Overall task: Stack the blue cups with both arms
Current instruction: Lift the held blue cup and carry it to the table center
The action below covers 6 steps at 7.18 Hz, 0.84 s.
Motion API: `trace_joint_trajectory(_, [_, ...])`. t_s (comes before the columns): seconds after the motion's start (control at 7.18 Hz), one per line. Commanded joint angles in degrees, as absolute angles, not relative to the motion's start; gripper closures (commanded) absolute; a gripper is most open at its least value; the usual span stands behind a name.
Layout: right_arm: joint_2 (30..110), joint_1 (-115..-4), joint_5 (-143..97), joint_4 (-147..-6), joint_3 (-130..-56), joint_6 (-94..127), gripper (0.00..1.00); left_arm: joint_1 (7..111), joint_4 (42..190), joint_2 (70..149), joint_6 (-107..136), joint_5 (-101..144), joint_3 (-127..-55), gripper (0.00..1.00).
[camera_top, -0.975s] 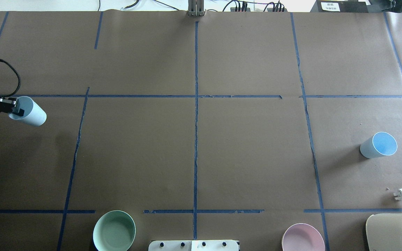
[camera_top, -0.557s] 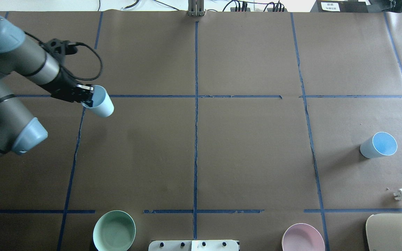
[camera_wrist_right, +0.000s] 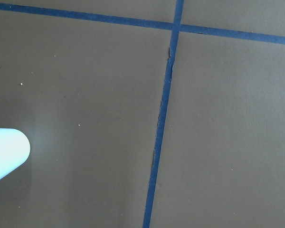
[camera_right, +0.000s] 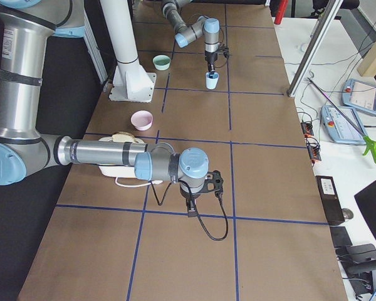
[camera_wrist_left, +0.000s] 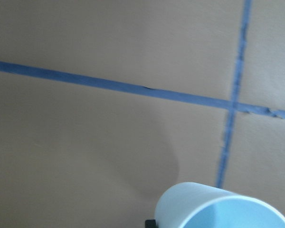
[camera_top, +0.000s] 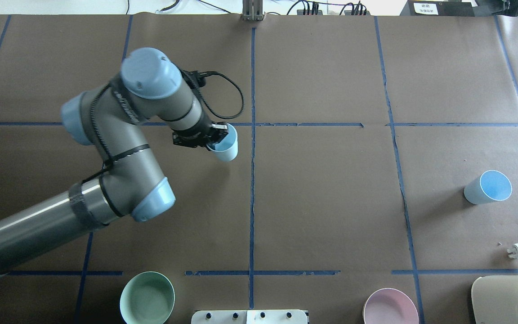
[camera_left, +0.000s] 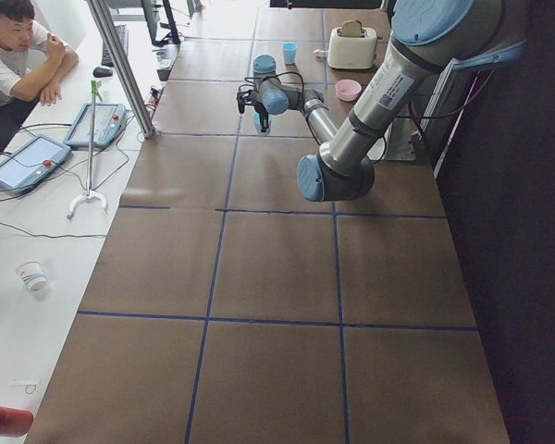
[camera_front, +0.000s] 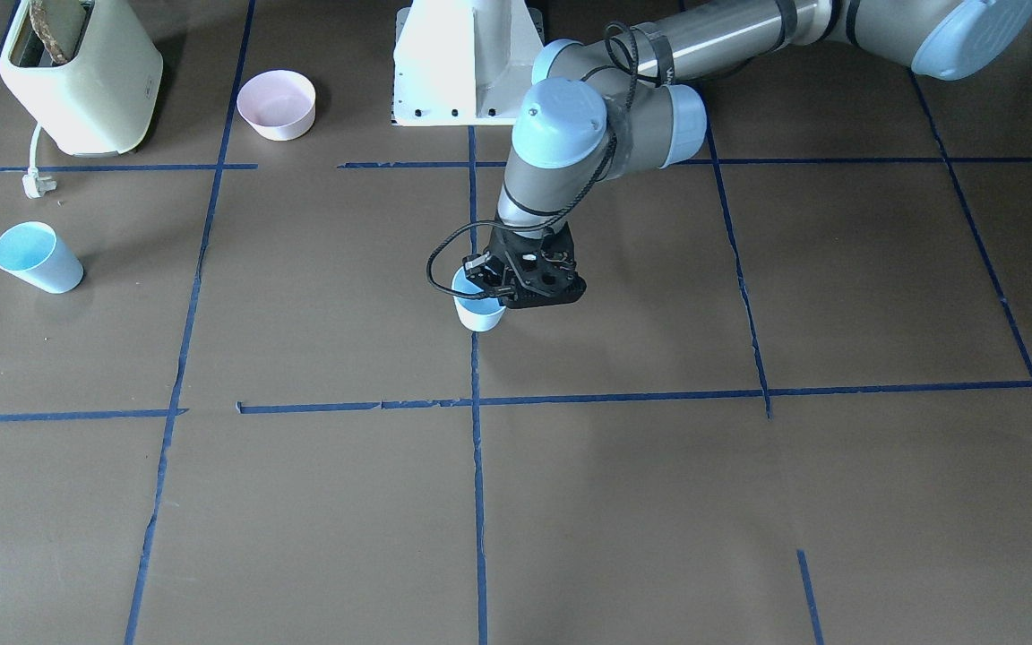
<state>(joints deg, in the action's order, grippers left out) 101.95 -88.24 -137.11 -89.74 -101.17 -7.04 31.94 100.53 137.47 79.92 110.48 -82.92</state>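
The blue cup is near the toaster's plug, and my right gripper should close on the rim of the blue cup, on the side away from my left gripper.
My left gripper [camera_top: 212, 137] is shut on the rim of a pale-blue cup [camera_top: 225, 146] and holds it mouth-up, slightly tilted, just left of the centre tape line. The cup also shows in the front view [camera_front: 478, 312] under the left gripper [camera_front: 500, 285], and in the left wrist view [camera_wrist_left: 218, 206]. The second blue cup [camera_top: 488, 186] stands alone at the right [camera_front: 37, 258]. Its side shows at the left edge of the right wrist view [camera_wrist_right: 7, 154]. My right gripper [camera_right: 191, 204] shows only in the exterior right view; I cannot tell whether it is open or shut.
A mint-green bowl [camera_top: 147, 298] and a pink bowl [camera_top: 390, 307] sit at the near edge. A cream toaster [camera_top: 508, 299] with its plug [camera_top: 517, 251] is at the near right corner. The white pedestal [camera_front: 467, 63] stands between the bowls. An operator [camera_left: 14, 55] sits beyond the far side.
My left arm has swung right with the blue cup, from the table's left edge to just left of the centre line. The second cup has not moved.
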Motion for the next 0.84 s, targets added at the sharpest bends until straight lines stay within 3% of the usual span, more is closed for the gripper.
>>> trace_joint_trajectory(0.0, [102.0, -88.2, -137.1, -89.7, -101.2, -7.0, 0.00, 30.3, 100.5, 137.9, 80.2, 108.9, -81.7, 0.88])
trace_joint_trajectory(0.14, [102.0, -88.2, -137.1, -89.7, -101.2, -7.0, 0.00, 30.1, 100.6, 137.4, 78.5, 108.7, -81.7, 0.13])
trace_joint_trajectory(0.28, [102.0, -88.2, -137.1, -89.7, -101.2, -6.9, 0.00, 30.1, 100.6, 136.7, 74.4, 108.5, -82.2, 0.00])
trace_joint_trajectory(0.56, [102.0, -88.2, -137.1, -89.7, -101.2, -6.9, 0.00, 30.8, 99.8, 136.2, 73.7, 108.7, -84.5, 0.00])
trace_joint_trajectory(0.7, [101.7, -88.2, -137.1, -89.7, -101.2, -6.9, 0.00, 32.5, 93.5, 135.5, 71.2, 110.6, -89.1, 0.00])
